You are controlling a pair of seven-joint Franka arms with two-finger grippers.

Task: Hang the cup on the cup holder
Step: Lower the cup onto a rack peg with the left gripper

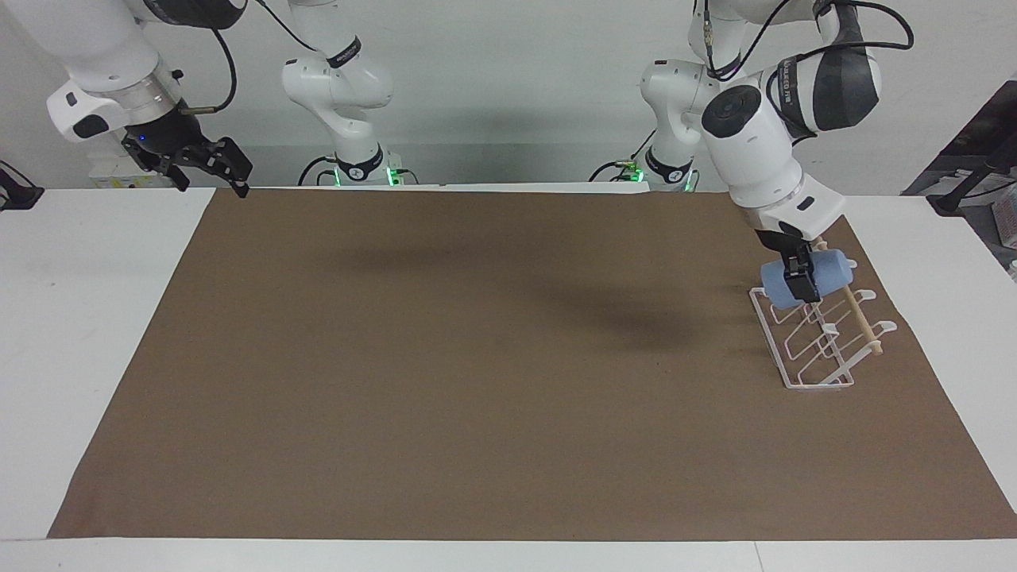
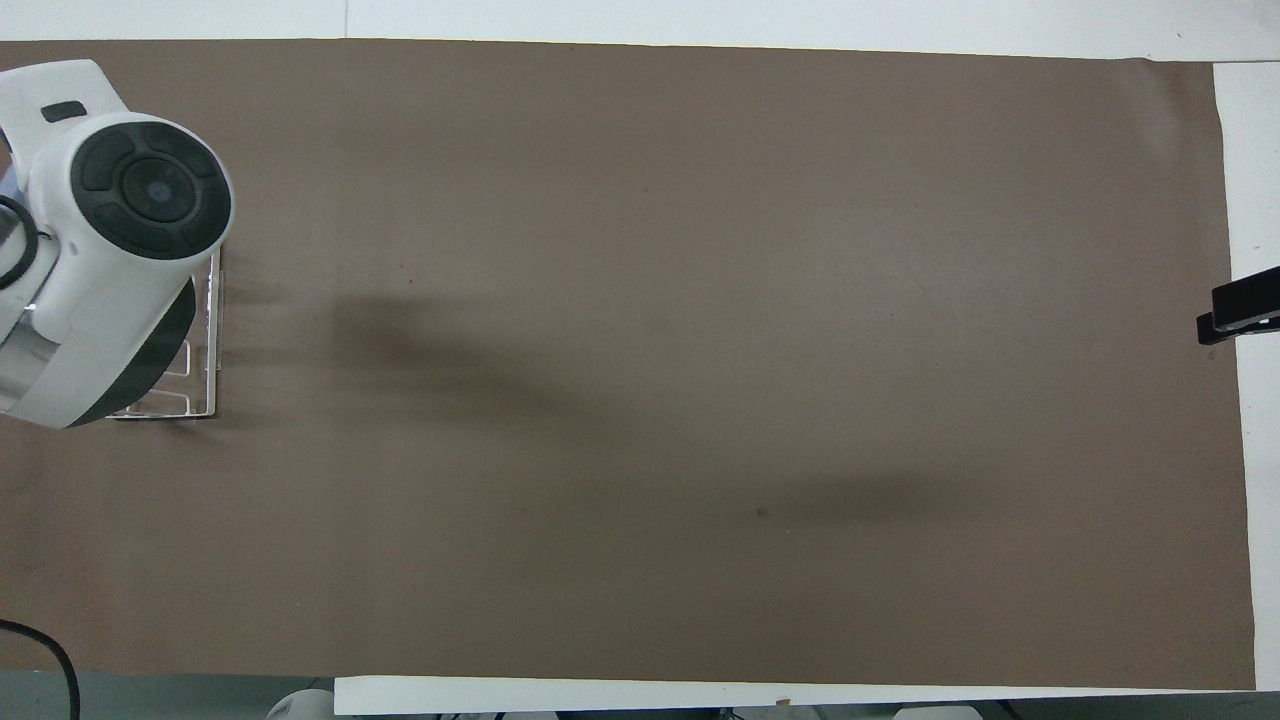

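Note:
Next, the left gripper releases the light-blue cup on the cup holder's end peg [image 2: 151, 245] facing the mat's middle.
My left gripper [image 1: 801, 280] is shut on the light-blue cup [image 1: 833, 268] and holds it on its side. The cup hangs over the end of the white wire cup holder [image 1: 818, 373] that is farther from the robots, by the wooden rod [image 1: 863, 322]. I cannot tell whether the cup touches a prong. In the overhead view the left arm [image 2: 120, 240] hides the cup and most of the cup holder [image 2: 206, 398]. My right gripper [image 1: 212, 183] is open and empty, raised over the table's edge at the right arm's end. One of its fingers [image 2: 1240, 306] shows in the overhead view.
A brown mat [image 1: 477, 357] covers most of the white table [image 1: 87, 318]. The cup holder stands on the mat at the left arm's end of the table.

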